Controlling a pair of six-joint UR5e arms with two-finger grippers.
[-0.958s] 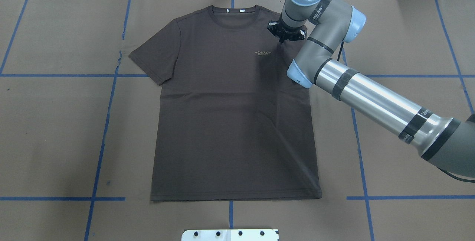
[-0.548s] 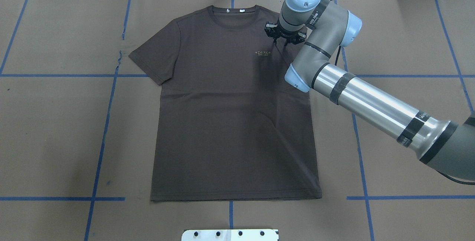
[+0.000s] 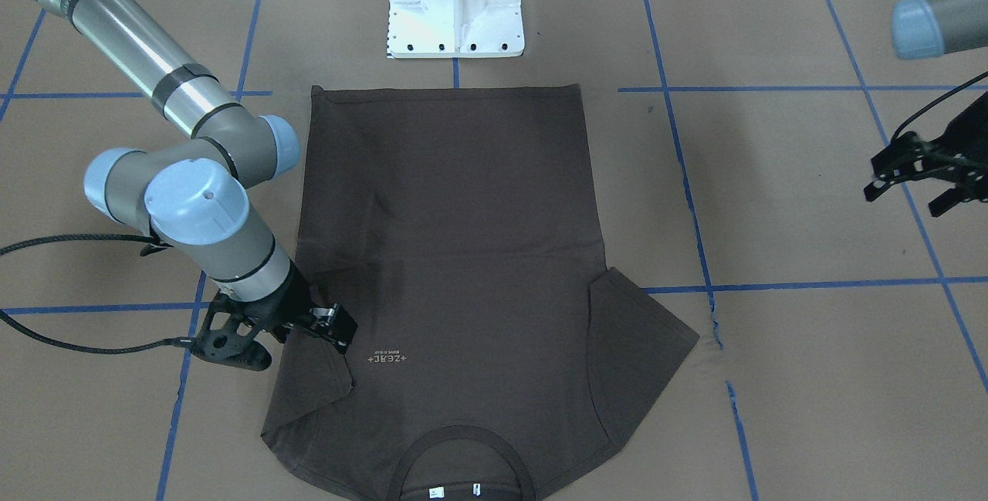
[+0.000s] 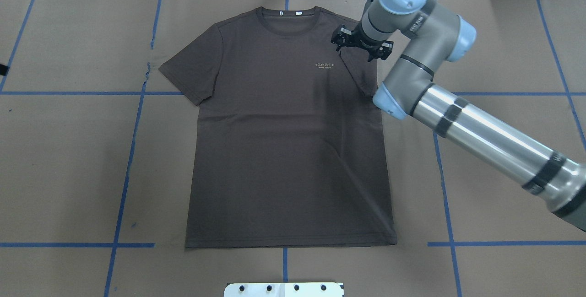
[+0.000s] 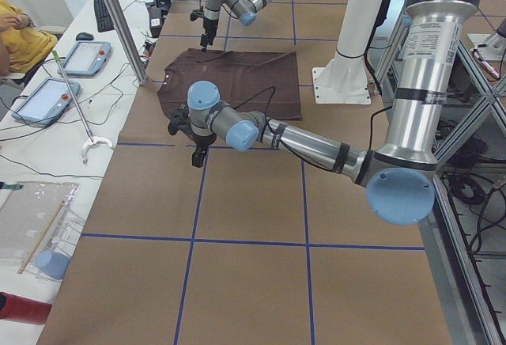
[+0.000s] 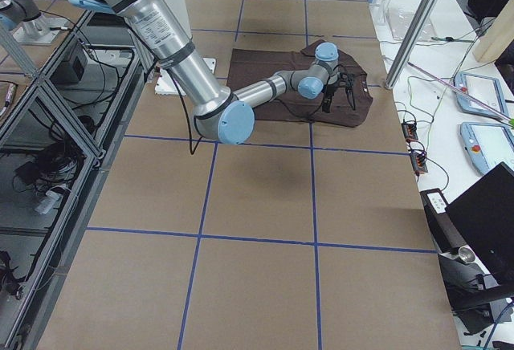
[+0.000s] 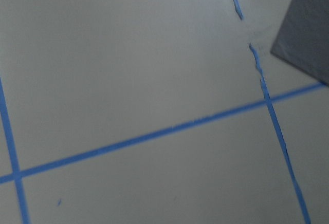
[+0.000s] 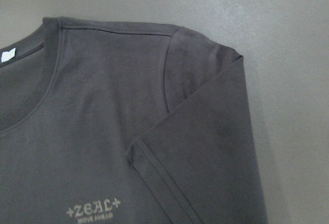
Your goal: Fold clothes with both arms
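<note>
My left gripper needs to next move to the spread-out sleeve's outer corner (image 3: 694, 338) (image 7: 275, 50), next to the broken blue tape line, and close there to fold the T-shirt.
The dark brown T-shirt (image 4: 284, 150) lies flat and face up on the brown table cover, collar (image 4: 287, 13) at the far side. Its sleeve (image 4: 355, 72) on my right is folded inward over the chest, next to the pale logo (image 4: 325, 65). The other sleeve (image 4: 190, 70) lies spread out. My right gripper (image 4: 361, 46) hovers open over the right shoulder, holding nothing; the front view shows it (image 3: 284, 337) just above the folded sleeve (image 3: 309, 385). My left gripper (image 3: 907, 196) hangs open and empty well off to the shirt's left, over bare table.
The white base block (image 3: 455, 7) stands at the shirt's hem edge. Blue tape lines (image 4: 123, 173) grid the cover. Beyond the far edge is a side table with tablets (image 5: 83, 56), a metal pole (image 5: 118, 20) and a seated person (image 5: 20, 36).
My right arm has swung to the right and its gripper has turned and drawn slightly off the shoulder. The shirt lies as before. A tip of the left gripper now shows at the overhead view's left edge.
</note>
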